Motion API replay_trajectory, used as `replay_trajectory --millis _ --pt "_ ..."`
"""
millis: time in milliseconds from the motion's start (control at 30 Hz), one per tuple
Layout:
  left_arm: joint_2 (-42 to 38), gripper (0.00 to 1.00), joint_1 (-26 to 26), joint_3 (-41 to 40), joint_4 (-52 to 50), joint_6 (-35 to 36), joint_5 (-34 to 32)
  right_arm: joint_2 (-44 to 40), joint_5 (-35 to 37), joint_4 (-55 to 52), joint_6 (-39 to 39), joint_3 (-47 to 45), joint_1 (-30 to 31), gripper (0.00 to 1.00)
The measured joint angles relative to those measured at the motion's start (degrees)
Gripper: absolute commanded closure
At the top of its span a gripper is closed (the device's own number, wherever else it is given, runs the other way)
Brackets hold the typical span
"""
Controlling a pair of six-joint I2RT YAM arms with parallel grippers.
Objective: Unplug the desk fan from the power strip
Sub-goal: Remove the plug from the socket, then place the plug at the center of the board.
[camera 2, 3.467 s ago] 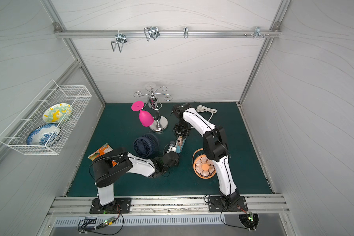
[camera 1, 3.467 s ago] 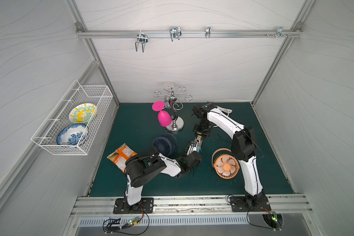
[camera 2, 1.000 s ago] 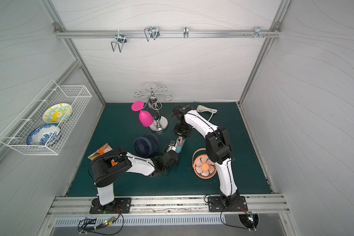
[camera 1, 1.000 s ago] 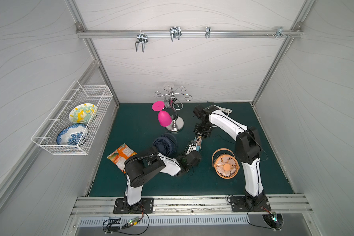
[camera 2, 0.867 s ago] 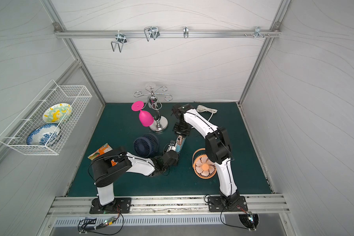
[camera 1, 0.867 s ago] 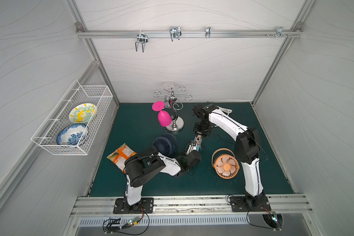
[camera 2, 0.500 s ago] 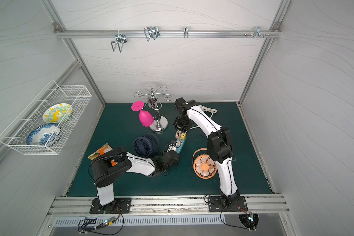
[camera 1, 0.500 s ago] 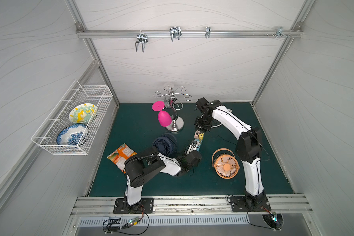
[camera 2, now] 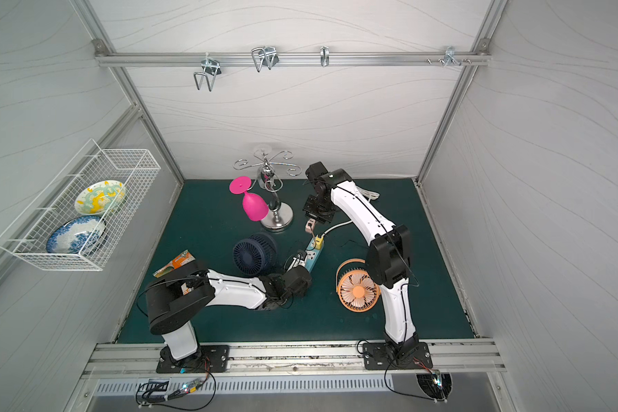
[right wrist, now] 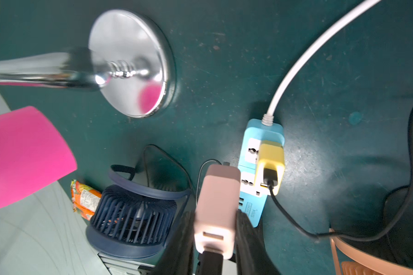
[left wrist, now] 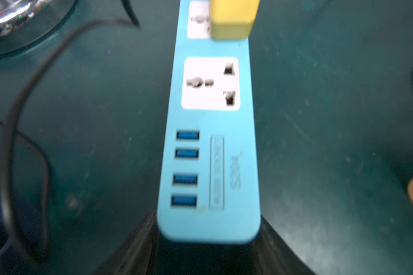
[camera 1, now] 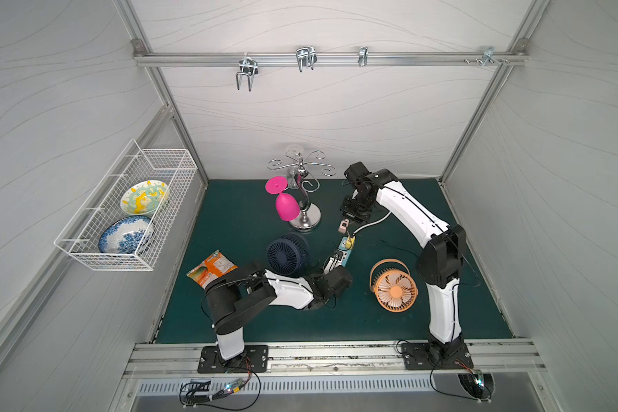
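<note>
My right gripper has the pink plug to put down. It will release it on the mat [camera 1: 314, 235] [right wrist: 172, 127] between the base of the chrome stand and the navy-blue desk fan.
The navy-blue desk fan [camera 1: 288, 254] [camera 2: 254, 254] [right wrist: 134, 214] stands mid-mat. Its pink plug [camera 1: 343, 224] [camera 2: 310, 225] [right wrist: 216, 202] hangs in the air, clear of the light-blue power strip [camera 1: 343, 255] [camera 2: 313, 258] [left wrist: 212, 166] [right wrist: 265, 131]. My right gripper [camera 1: 346, 220] [camera 2: 313, 221] [right wrist: 216, 214] is shut on that plug. The strip's near socket [left wrist: 210, 83] is bare. My left gripper [camera 1: 330, 264] [camera 2: 295, 264] [left wrist: 209, 228] flanks the strip's USB end; blur hides whether its fingers touch.
A yellow plug [right wrist: 271, 166] sits in the strip's far socket, its black cable running to the orange fan [camera 1: 395, 289]. A chrome glass stand [camera 1: 304, 217] with a pink glass [camera 1: 286, 208] stands behind. A snack packet [camera 1: 211, 267] lies left. A wire basket [camera 1: 129, 214] hangs on the left wall.
My right gripper has risen and moved back from the strip, carrying the pink plug out of the near socket. The left gripper has stayed at the strip's USB end.
</note>
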Motion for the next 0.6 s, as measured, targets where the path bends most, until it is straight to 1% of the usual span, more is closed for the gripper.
replay_trajectory --millis 200,333,467,600 --pt "-4.5 0.32 -1.3 0.0 -6.4 0.2 -0.2 0.0 -0.5 0.0 0.0 2.1 0.1 1.0" --pt "-9.8 0.33 -3.6 -0.4 -9.6 -0.3 -1.6 0.7 -1.3 0.0 -0.5 3.5 0.6 1.0" --pt "-16.7 0.34 -6.4 -2.5 -12.8 -2.8 -3.8 3.3 -2.5 0.7 -0.8 4.3 2.0 1.0" --pt "-23.8 0.34 -8.4 -5.9 -16.7 -7.1 -6.3 7.1 -4.0 2.5 -0.8 4.3 3.8 1.0"
